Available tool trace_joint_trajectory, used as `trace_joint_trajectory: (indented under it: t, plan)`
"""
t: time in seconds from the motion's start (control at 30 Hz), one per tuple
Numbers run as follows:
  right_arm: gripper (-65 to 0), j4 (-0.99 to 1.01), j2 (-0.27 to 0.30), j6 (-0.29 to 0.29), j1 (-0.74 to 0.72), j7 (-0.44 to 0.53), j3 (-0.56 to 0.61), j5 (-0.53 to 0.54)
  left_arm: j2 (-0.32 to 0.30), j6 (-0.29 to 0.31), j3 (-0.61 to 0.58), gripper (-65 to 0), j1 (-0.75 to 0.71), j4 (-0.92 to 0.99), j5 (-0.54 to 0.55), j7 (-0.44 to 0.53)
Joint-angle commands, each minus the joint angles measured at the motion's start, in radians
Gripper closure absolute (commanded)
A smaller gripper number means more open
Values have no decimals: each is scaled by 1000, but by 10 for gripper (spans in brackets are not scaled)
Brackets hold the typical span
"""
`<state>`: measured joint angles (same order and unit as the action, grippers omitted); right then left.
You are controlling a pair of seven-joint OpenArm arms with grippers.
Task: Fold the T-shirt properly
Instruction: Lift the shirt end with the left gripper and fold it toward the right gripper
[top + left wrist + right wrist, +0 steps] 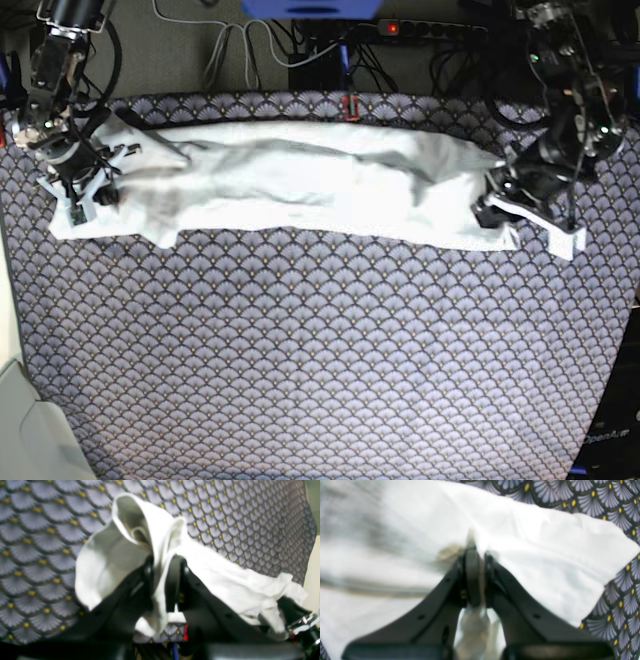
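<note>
Next, the left gripper releases its end of the T-shirt on the T-shirt's white band (232, 216) (256, 580), near the robot's right gripper. That held end is now raised above the table surface.
The white T-shirt (300, 185) lies stretched in a long wrinkled band across the far part of the patterned table, from left to right in the base view. My left gripper (161, 580) is shut on a bunched fold of the T-shirt (212, 572) at its right end (495, 195). My right gripper (478, 560) is shut on the cloth (532, 545) at the shirt's left end (85, 185). The end held by my left gripper is raised above the table surface, higher than the end held by my right gripper.
The table is covered by a grey-blue fan-patterned cloth with yellow dots (320, 350). Cables and a power strip (430, 28) lie beyond the table's far edge. A pale surface (30, 430) shows at the near left corner.
</note>
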<state>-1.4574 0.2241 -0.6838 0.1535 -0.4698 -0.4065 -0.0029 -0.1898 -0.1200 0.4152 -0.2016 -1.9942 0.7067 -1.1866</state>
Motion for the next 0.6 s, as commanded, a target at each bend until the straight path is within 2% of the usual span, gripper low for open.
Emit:
trace_joint_trajectory:
  t: [0.0, 0.17, 0.37, 0.57]
  plan:
    - [-1, -4, 7, -14, -2, -11, 2, -4, -12, 3, 12, -5, 12, -18, 32, 15]
    - [-1, -4, 7, -14, -1, -13, 2, -4, -7, 1, 17, -5, 6, -20, 90, 15]
    - [-1, -4, 8, -14, 2, -13, 2, -4, -3, 1, 12, -5, 4, -20, 232, 15]
    - [-1, -4, 5, -14, 4, -13, 2, -4, 69, 1, -22, -5, 6, -21, 288, 15]
